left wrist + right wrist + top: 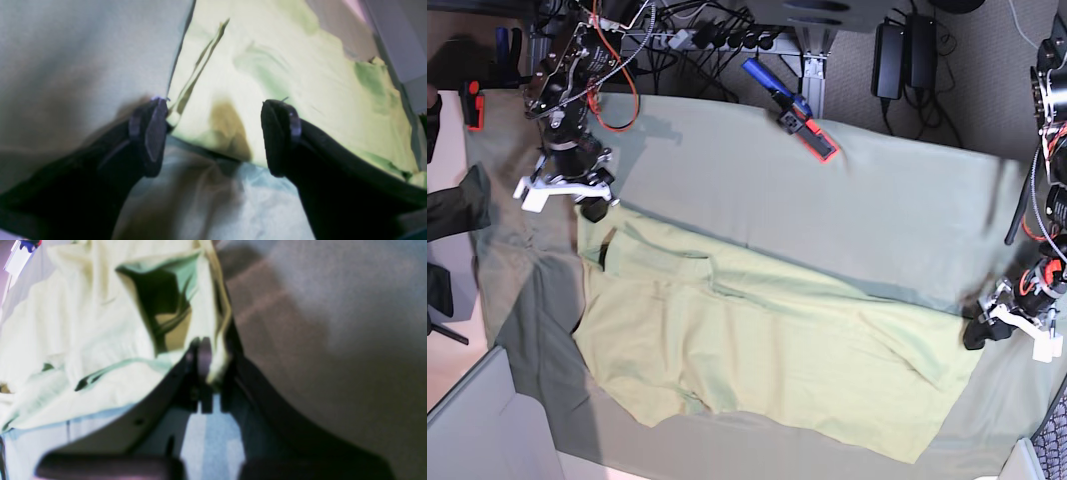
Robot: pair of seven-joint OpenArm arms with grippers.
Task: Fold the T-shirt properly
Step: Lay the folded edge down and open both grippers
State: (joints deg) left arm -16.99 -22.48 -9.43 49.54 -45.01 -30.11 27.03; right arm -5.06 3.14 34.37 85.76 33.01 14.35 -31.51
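Observation:
The T-shirt lies creased beside my open left gripper. Next, I pinch the T-shirt's corner point(957, 325) with my left gripper and pull the T-shirt's edge taut with my right gripper before folding.
The pale yellow-green T-shirt point(757, 345) lies spread across the grey-green sheet point(897, 220); its upper left part is folded over on itself. My right gripper point(595, 210) is at the shirt's upper left corner. In the right wrist view it point(204, 360) is shut on a bunched fold of the T-shirt point(83, 323). My left gripper point(974, 335) is at the shirt's right corner. In the left wrist view it point(217, 133) is open, its fingers point(153, 133) astride the hem of the T-shirt point(267, 66), with the cloth between them.
A red and blue clamp point(795, 118) lies on the sheet's far edge. Cables and power bricks point(897, 50) lie beyond the table. A dark garment point(457, 200) hangs at the left edge. A grey panel point(487, 430) stands at the lower left.

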